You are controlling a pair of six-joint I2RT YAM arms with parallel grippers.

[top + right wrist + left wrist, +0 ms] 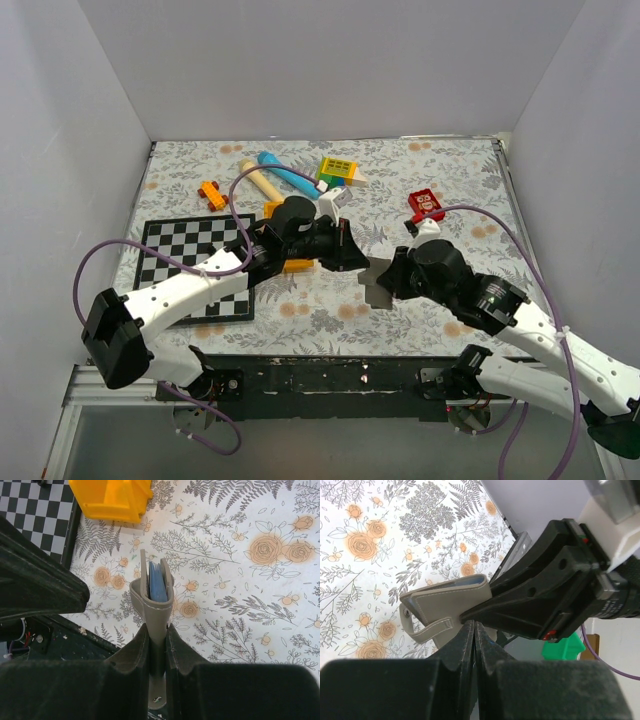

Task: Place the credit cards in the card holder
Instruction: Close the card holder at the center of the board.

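Observation:
I need to use my right gripper to let go of the grey card holder on the floral cloth [373, 316] [220, 617] beside the orange flower, close to the front edge. The card holder is held above the cloth now.
My right gripper [385, 281] [157, 630] is shut on the card holder [378, 290] [159, 600], a grey folding wallet held on edge above the floral cloth. Its mouth gapes a little and shows a blue lining, and its snap tab [427, 630] hangs loose. My left gripper [355, 258] [474, 625] is shut, its tips clear of the wallet, near the right gripper's black fingers [535, 595]. Between the left jaws I see only a thin dark seam. No credit cards show plainly in any view.
A checkerboard mat [190, 265] lies under the left arm. An orange tray [297, 265] [112, 500] sits just behind the left gripper. Farther back are a red block [426, 204], a blue cylinder [285, 172], a wooden peg [262, 180], a yellow-green block [338, 170] and a small orange toy [211, 194].

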